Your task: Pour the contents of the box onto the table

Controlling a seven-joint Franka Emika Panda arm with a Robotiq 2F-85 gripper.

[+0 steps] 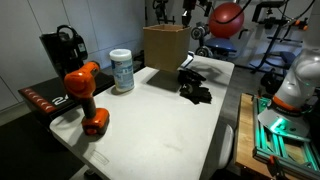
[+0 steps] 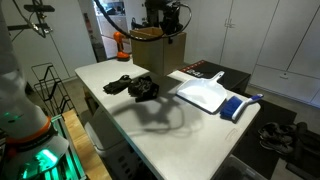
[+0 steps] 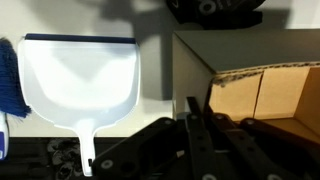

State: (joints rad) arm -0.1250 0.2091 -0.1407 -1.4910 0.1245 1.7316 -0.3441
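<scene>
The brown cardboard box will go down from my gripper on the table (image 1: 167,79) between the white canister and the black things.
The brown cardboard box (image 1: 165,46) is held upright in the air above the white table (image 1: 170,120) in both exterior views (image 2: 148,46). In the wrist view it is open at the right (image 3: 262,92), and I can see inside it. My gripper (image 3: 198,118) is at the box's top rim, its fingers close together on either side of the wall's edge. It also shows above the box in both exterior views (image 2: 165,27) (image 1: 189,20). A pile of black things (image 1: 194,85) (image 2: 140,88) lies on the table beside the box.
An orange drill (image 1: 85,95) and a white canister (image 1: 122,71) stand on one side of the table. A white dustpan (image 2: 205,95) (image 3: 75,80) with a blue brush (image 2: 236,107) lies on the other side. A black appliance (image 1: 62,50) stands off the table's edge.
</scene>
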